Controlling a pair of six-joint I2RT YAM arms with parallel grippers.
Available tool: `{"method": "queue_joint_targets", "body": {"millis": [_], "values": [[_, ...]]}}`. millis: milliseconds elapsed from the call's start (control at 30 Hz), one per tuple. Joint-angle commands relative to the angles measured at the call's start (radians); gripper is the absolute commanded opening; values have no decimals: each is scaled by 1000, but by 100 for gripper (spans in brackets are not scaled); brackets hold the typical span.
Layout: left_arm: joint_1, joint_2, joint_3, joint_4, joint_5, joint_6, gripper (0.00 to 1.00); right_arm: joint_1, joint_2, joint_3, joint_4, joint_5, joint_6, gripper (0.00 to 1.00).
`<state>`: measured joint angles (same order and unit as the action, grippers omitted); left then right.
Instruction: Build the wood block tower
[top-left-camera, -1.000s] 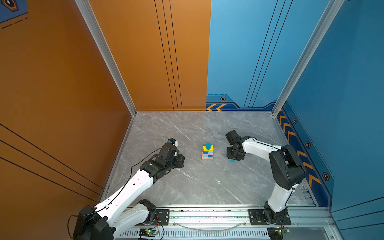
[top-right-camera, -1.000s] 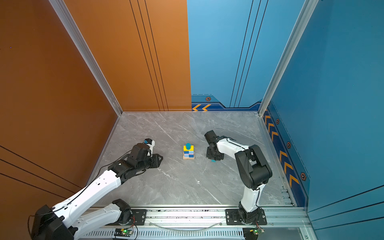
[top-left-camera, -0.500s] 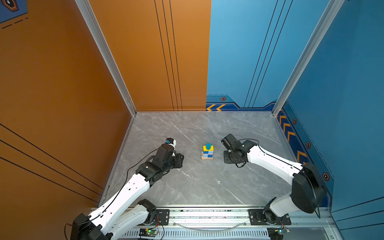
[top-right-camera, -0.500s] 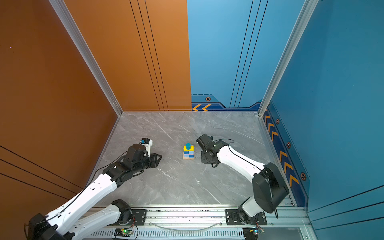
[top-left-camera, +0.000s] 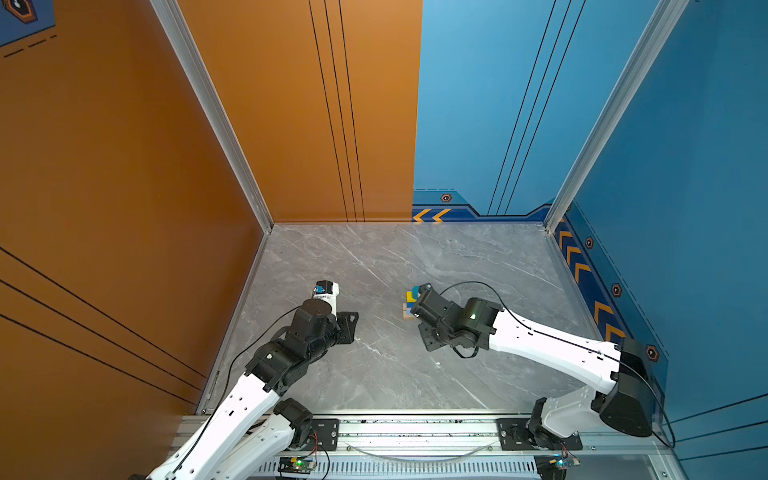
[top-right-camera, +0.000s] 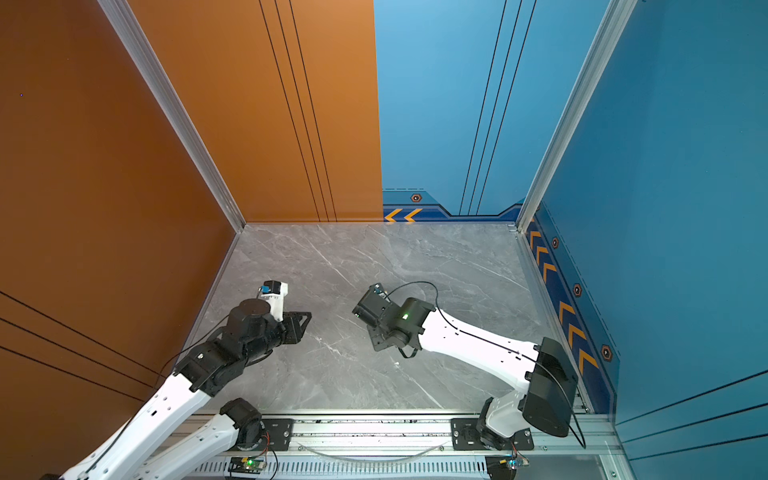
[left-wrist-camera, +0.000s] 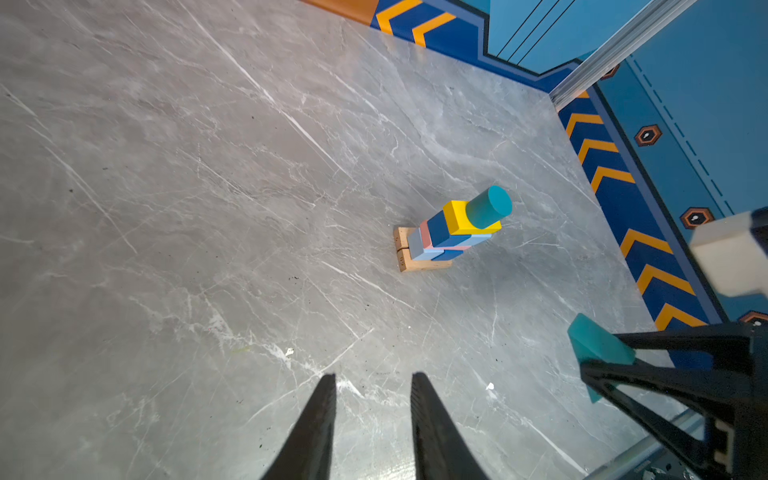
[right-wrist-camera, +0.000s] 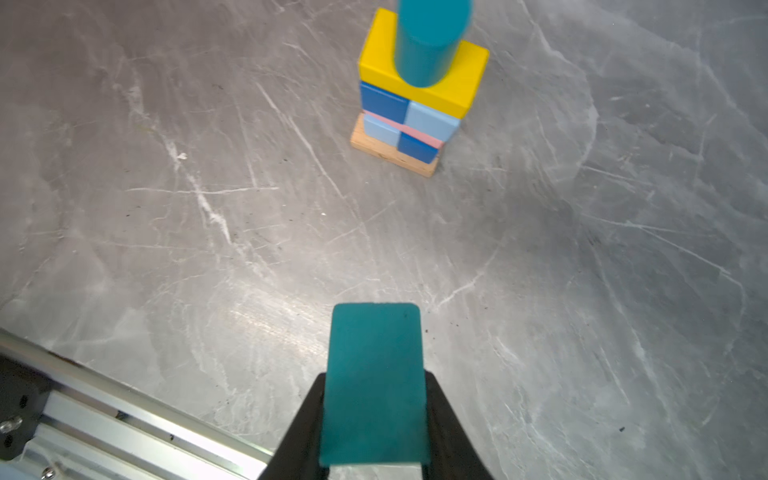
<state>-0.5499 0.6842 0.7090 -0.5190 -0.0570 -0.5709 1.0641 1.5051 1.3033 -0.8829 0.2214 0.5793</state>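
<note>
Next, my right gripper releases the teal prism, now held above the floor, on the grey floor (top-left-camera: 365, 334) (right-wrist-camera: 164, 128) next to my left gripper, toward the tower.
The tower (left-wrist-camera: 446, 235) stands mid-floor: tan plank base, light and dark blue cubes with a pink slab between, a yellow bar and an upright teal cylinder (left-wrist-camera: 488, 207) on top. In a top view only its left edge (top-left-camera: 409, 301) shows beside the right wrist. My right gripper (right-wrist-camera: 376, 380) is shut on the teal prism (right-wrist-camera: 374, 374), held above the floor short of the tower (right-wrist-camera: 415, 104). The left wrist view also shows that prism (left-wrist-camera: 598, 345) in the right gripper's fingers (left-wrist-camera: 648, 370). My left gripper (left-wrist-camera: 374, 376) is open with nothing between its jaws, left of the tower (top-left-camera: 347, 326).
An aluminium rail (top-left-camera: 415, 428) carrying both arm bases runs along the floor's front edge. Orange wall (top-left-camera: 124, 208) closes the left side, blue wall (top-left-camera: 685, 208) the right. A black cable (top-left-camera: 478, 286) loops over the right wrist. White specks (left-wrist-camera: 490, 386) lie on the grey floor.
My right arm has lifted the teal prism off the floor and swung left, closer to the tower. The left arm has shifted slightly and its jaws stand as before.
</note>
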Motion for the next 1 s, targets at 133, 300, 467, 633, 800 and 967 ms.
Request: {"method": "queue_joint_targets", "body": {"millis": [133, 300, 467, 633, 800, 967], "values": [[-29, -134, 23, -93, -88, -22, 32, 91, 175, 196, -50, 9, -85, 19], [-45, -264, 22, -141, -193, -69, 32, 101, 317, 331, -65, -39, -119, 20], [-50, -424, -8, -166, -295, -99, 33, 96, 474, 479, -87, -71, -156, 22], [-49, -484, -10, -189, -331, -99, 34, 69, 649, 649, -98, -115, -186, 23], [-51, -482, -9, -190, -330, -92, 35, 37, 802, 799, -114, -138, -205, 29], [-50, -481, -17, -190, -332, -94, 36, 12, 920, 916, -117, -160, -210, 39]]}}
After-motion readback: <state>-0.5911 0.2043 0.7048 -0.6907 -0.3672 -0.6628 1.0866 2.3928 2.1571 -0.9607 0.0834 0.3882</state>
